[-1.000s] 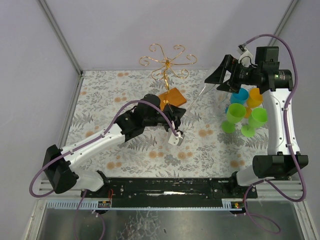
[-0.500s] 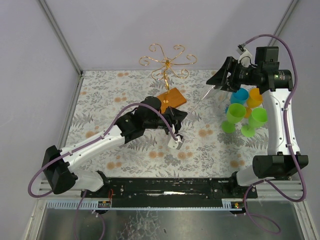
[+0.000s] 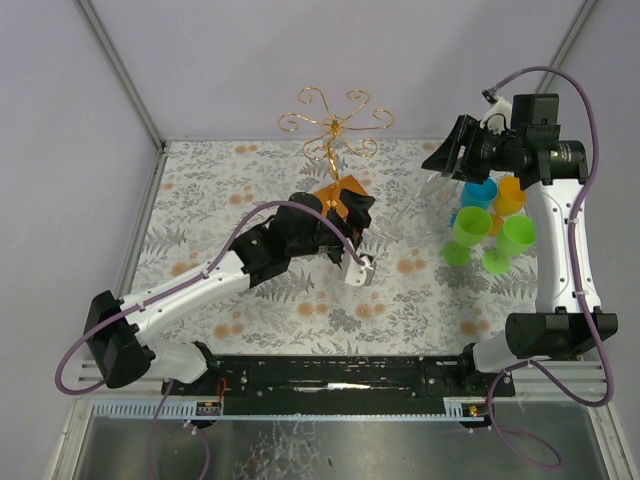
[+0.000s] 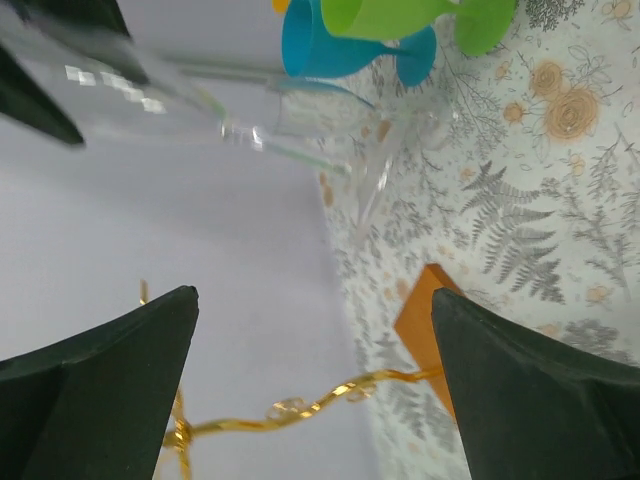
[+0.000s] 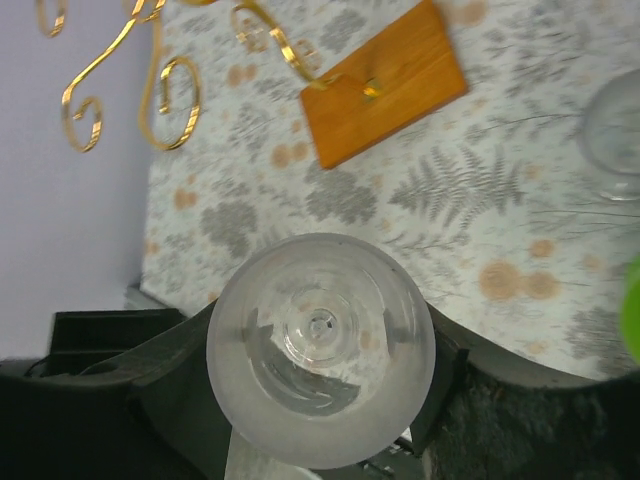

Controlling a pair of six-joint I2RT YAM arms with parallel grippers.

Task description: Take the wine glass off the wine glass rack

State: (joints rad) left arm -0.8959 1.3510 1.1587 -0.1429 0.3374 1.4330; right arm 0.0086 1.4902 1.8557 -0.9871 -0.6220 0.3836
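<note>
I will use my right gripper to set the wine glass down on the table point(image 3: 427, 242) point(image 5: 578, 240) between the fern print and the green goblet. The wine glass still hangs above the table.
A clear wine glass point(image 3: 437, 184) hangs above the table at the right, and my right gripper point(image 3: 447, 168) is shut on it. In the right wrist view the wine glass point(image 5: 320, 360) shows end-on as a round disc between the two dark fingers. The wine glass rack point(image 3: 335, 125), gold scrolled wire on an orange base point(image 3: 345, 190), stands at the back centre with no glass on its arms. My left gripper point(image 3: 356, 207) is open just over that base. In the left wrist view its fingers frame the gold wire point(image 4: 300, 405), with the wine glass point(image 4: 250, 130) beyond.
Several plastic goblets stand at the right under the right arm: green point(image 3: 467, 230), green point(image 3: 515, 240), blue point(image 3: 480, 190) and orange point(image 3: 510, 195). Another clear glass point(image 5: 615, 130) shows at the right edge of the right wrist view. Grey walls close the back and sides.
My left gripper has opened and stayed almost in place by the rack's base. The right gripper's jaws have closed in around the wine glass, with the arm barely moving.
</note>
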